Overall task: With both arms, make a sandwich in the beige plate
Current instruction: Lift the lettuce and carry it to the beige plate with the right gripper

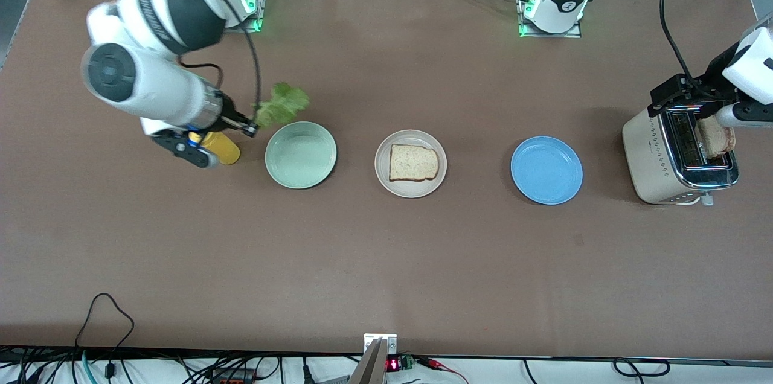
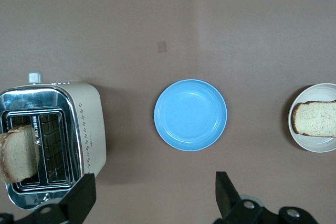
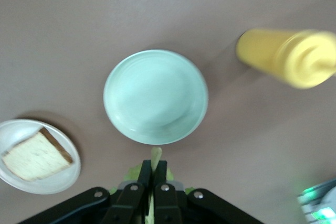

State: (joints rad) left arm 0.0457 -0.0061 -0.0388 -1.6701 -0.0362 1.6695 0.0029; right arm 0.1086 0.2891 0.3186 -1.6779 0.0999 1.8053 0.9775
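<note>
The robot's right gripper will release the green lettuce leaf on the bread slice lying flat on the beige plate [image 1: 415,167] [image 3: 34,158].
The beige plate [image 1: 381,174] lies mid-table with one bread slice [image 1: 412,162] flat on it. My right gripper [image 1: 250,126] is shut on the stem of a ruffled green lettuce leaf [image 1: 282,102], in the air beside the mint-green plate [image 1: 300,154]. In the right wrist view the stem [image 3: 156,154] pokes out between the shut fingers [image 3: 146,179], with the beige plate [image 3: 65,179] off to one side. A second bread slice [image 1: 715,136] stands in the toaster [image 1: 655,160]. My left gripper [image 2: 155,195] hangs open and empty above the toaster [image 2: 92,124].
A blue plate [image 1: 546,169] lies between the beige plate and the toaster. A yellow squeeze bottle [image 1: 220,147] stands under my right arm beside the mint-green plate. Cables trail along the table's edge nearest the front camera.
</note>
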